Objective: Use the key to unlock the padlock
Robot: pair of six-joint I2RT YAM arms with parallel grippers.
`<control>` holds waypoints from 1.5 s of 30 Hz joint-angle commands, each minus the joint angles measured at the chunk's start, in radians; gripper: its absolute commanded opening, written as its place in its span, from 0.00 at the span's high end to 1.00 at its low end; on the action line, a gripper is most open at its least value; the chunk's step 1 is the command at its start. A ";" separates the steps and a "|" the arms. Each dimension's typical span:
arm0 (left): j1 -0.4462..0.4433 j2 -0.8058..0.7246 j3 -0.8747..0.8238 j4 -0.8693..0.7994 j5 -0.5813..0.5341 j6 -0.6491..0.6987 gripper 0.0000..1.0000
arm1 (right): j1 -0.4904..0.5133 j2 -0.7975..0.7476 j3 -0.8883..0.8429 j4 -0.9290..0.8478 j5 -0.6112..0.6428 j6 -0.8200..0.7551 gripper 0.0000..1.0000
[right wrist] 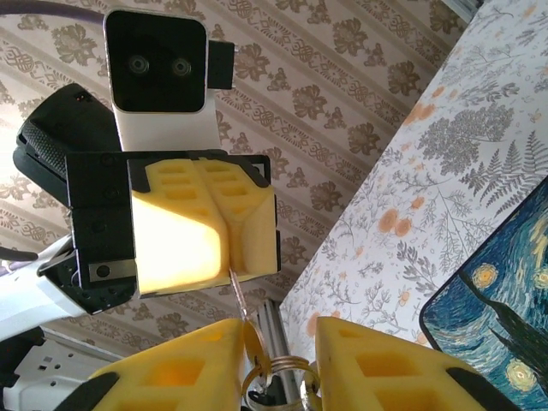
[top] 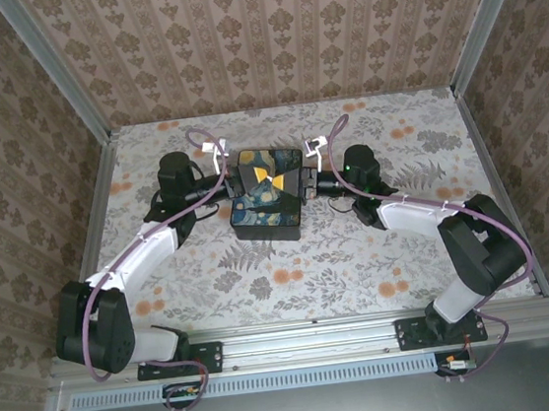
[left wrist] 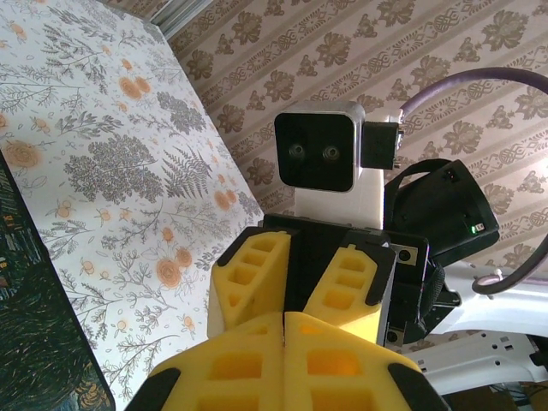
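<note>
My left gripper is covering the key's tip that must go into the padlock. So my right gripper will take the key's round head [right wrist: 255, 344] before my left gripper opens.
Both grippers meet tip to tip above the black box [top: 268, 218] with the blue-and-yellow painted lid. My left gripper [right wrist: 229, 261] is shut on the tip of the thin key [right wrist: 236, 287], whose blade sticks out from between its yellow pads. The key's round head [right wrist: 251, 342] and a metal key ring [right wrist: 287, 372] hang between the fingers of my right gripper [right wrist: 281, 332]. Those fingers stand apart, and the head rests against the left finger [right wrist: 184, 368]. In the left wrist view the left gripper [left wrist: 285, 318] is pressed shut and faces the right gripper [left wrist: 295, 291]. The padlock is hidden.
The box lid edge [left wrist: 34, 325] lies low left of the left gripper, and its corner [right wrist: 497, 317] sits right of the right gripper. The floral table surface [top: 292, 273] stretches around the box. Patterned walls [top: 265, 38] close in the back and both sides.
</note>
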 commanded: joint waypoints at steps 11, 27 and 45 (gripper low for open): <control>0.015 -0.013 -0.012 0.021 -0.007 -0.009 1.00 | 0.008 0.014 -0.009 0.130 -0.034 0.025 1.00; 0.027 0.010 0.005 -0.025 0.052 0.028 0.77 | -0.008 -0.038 0.001 -0.065 -0.059 -0.088 1.00; -0.001 0.041 0.049 -0.168 0.110 0.158 0.72 | 0.001 -0.041 0.050 -0.174 -0.118 -0.149 1.00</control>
